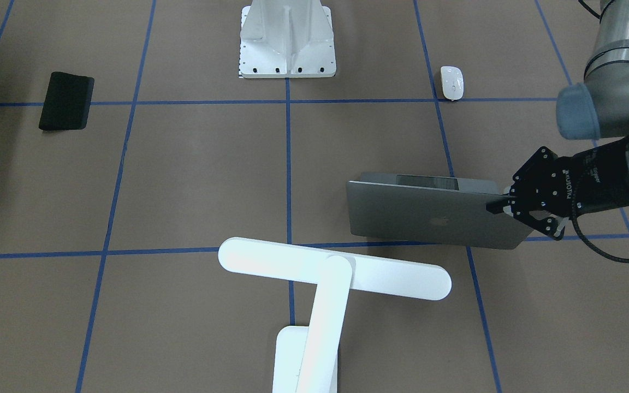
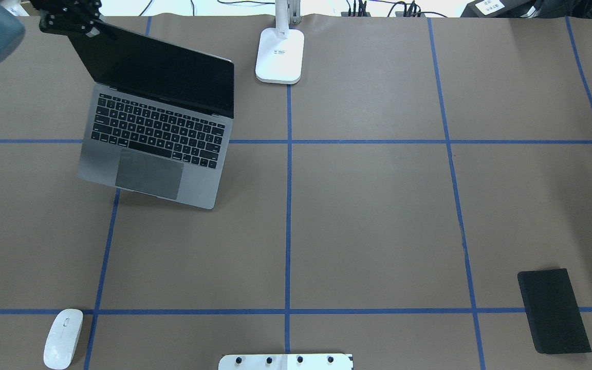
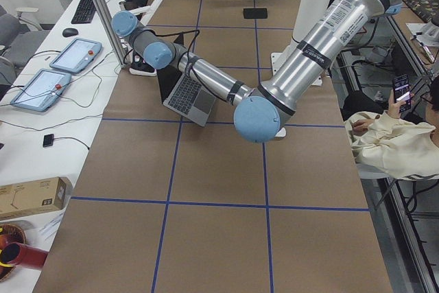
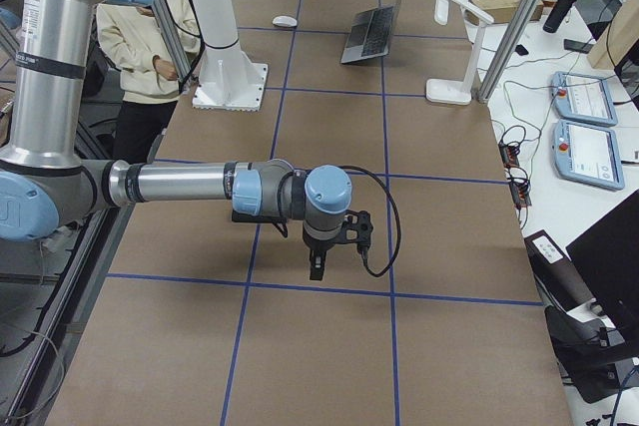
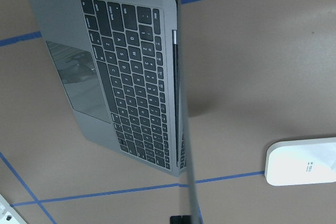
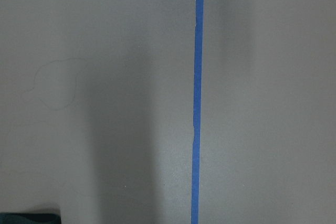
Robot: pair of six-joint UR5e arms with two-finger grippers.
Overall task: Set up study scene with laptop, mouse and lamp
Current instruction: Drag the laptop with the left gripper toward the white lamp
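My left gripper has the space-grey laptop. I will put it down on the table [image 1: 339, 273] [image 5: 197, 128] under the white lamp's head.
The space-grey laptop [image 1: 434, 218] stands open on the table's left half, its keys and trackpad showing in the overhead view [image 2: 152, 139] and the left wrist view [image 5: 131, 82]. My left gripper [image 1: 503, 204] is shut on the top corner of its lid, also seen from overhead [image 2: 95, 28]. The white mouse [image 2: 63, 337] lies near the front left, far from both grippers. The white lamp [image 1: 333, 267] stands at the far middle edge, its base [image 2: 279, 56] right of the laptop. My right gripper [image 4: 318, 268] hovers over bare table; it is open.
A folded black cloth [image 2: 553, 311] lies at the front right. The white bolted pedestal [image 1: 287, 41] stands at the robot's side in the middle. Blue tape lines cross the brown table [image 2: 378, 221]. A person sits beside the table [image 3: 394, 142].
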